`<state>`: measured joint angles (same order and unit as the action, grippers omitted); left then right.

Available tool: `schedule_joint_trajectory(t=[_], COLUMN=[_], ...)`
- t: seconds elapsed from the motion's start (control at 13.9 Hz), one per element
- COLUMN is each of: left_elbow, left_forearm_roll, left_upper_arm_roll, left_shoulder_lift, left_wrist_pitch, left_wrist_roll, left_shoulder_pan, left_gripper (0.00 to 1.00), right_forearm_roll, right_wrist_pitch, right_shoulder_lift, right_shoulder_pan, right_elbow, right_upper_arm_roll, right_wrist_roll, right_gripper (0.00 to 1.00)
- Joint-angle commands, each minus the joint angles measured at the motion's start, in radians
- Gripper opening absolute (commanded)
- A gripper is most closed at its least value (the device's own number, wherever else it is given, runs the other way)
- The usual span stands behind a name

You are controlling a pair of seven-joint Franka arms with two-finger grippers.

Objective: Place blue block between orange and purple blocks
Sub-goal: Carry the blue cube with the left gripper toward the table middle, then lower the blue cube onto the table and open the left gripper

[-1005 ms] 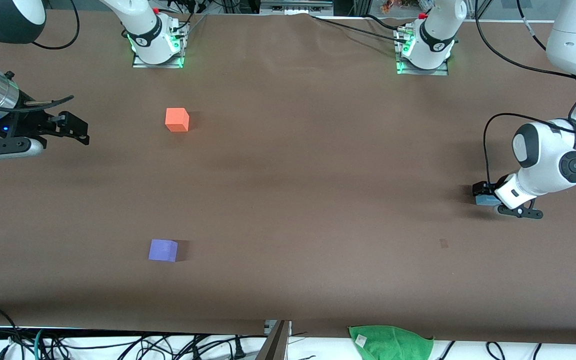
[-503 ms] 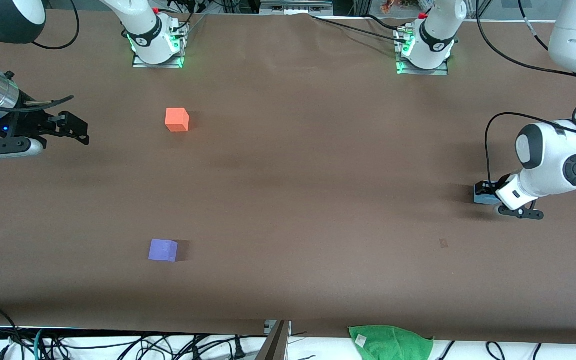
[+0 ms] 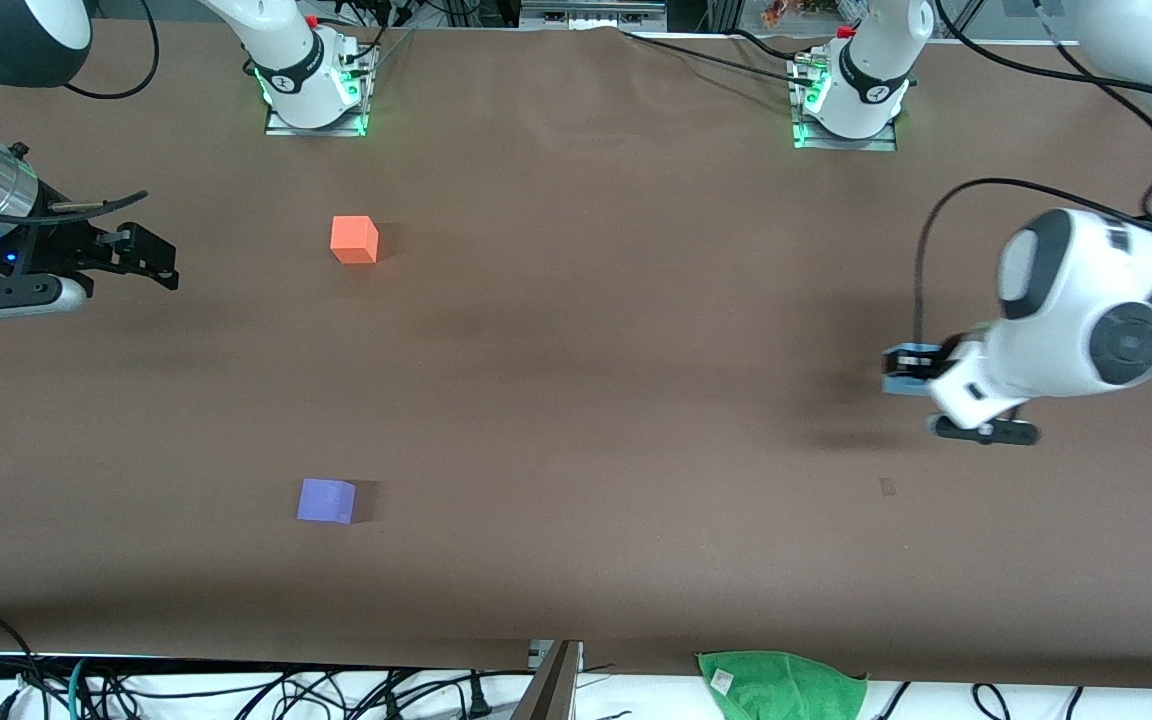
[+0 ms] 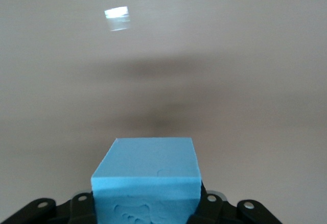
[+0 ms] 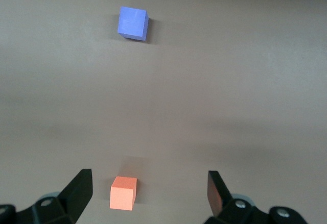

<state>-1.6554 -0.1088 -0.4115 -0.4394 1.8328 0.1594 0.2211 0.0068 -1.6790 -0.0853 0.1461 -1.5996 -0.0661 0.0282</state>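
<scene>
Next, my left gripper lets go of the blue block on the bare middle of the brown table (image 3: 621,349), between my arms.
My left gripper (image 3: 904,372) is shut on the sky-blue block (image 3: 902,385) and holds it above the table at the left arm's end. In the left wrist view the blue block (image 4: 147,175) fills the space between the black fingers. The orange block (image 3: 354,240) sits on the table toward the right arm's end. The purple block (image 3: 326,500) sits nearer to the front camera than the orange one. My right gripper (image 3: 151,262) is open and empty, waiting at the right arm's end. The right wrist view shows the orange block (image 5: 123,193) and the purple block (image 5: 133,23).
A green cloth (image 3: 782,685) lies at the table's front edge. A small mark (image 3: 887,487) shows on the brown table cover (image 3: 586,350). The arm bases (image 3: 314,90) stand along the top. Cables hang at the front edge.
My left gripper has risen off the table with the blue block and moved toward the right arm's end. The right arm and the orange and purple blocks have not moved.
</scene>
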Motion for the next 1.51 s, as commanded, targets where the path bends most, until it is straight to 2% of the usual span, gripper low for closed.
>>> schedule_joint_trajectory(t=[0.0,0.14,0.29,0.43,0.5,0.79,0.93,1.08,1.29,1.36,1.44], left_elbow=[0.026,0.073,0.146,0.239,0.256,0.256,0.246,0.233,0.206,0.197,0.186], left_forearm_roll=[0.014,0.009,-0.002,-0.003,-0.003,-0.003,-0.028,-0.101,-0.106,-0.104,-0.104], left_upper_arm_roll=[-0.030,-0.027,-0.024,-0.012,-0.001,0.114,0.126,0.128,0.128,0.128,0.128], left_shoulder_lift=[-0.030,-0.085,-0.187,-0.289,-0.315,-0.331,-0.344,-0.372,-0.395,-0.404,-0.415], left_wrist_pitch=[0.002,0.081,0.117,0.163,0.189,0.233,0.233,0.236,0.291,0.314,0.336], left_wrist_roll=[0.159,0.323,0.454,0.495,0.508,0.528,0.532,0.534,0.554,0.592,0.650], left_shoulder_pan=[-0.124,-0.254,-0.365,-0.445,-0.472,-0.586,-0.633,-0.657,-0.687,-0.687,-0.689], left_gripper=[0.14,0.14,0.14,0.17,0.17,0.17,0.17,0.17,0.18,0.33,0.56], right_forearm_roll=[0.001,0.001,0.001,0.001,0.001,0.001,0.001,0.002,0.002,0.001,0.001], right_wrist_pitch=[-0.001,-0.001,-0.001,-0.001,-0.001,-0.002,-0.004,-0.014,-0.013,-0.008,-0.008], right_shoulder_lift=[0.015,0.015,0.015,0.015,0.015,0.015,0.015,0.013,0.007,0.007,0.007], right_shoulder_pan=[-0.011,-0.011,-0.011,-0.011,-0.011,-0.011,-0.011,-0.011,0.007,0.015,0.023], right_elbow=[-0.013,-0.013,-0.013,-0.013,-0.013,-0.013,-0.013,-0.013,0.004,0.006,0.007], right_upper_arm_roll=[0.009,0.008,0.009,0.009,0.009,0.009,0.009,0.009,0.011,0.011,0.011], right_wrist_roll=[0.016,0.016,0.016,0.016,0.016,0.016,0.015,0.016,0.009,0.004,0.004], right_gripper=[0.99,0.99,0.99,0.99,0.99,0.99,0.99,0.99,0.99,0.99,0.99])
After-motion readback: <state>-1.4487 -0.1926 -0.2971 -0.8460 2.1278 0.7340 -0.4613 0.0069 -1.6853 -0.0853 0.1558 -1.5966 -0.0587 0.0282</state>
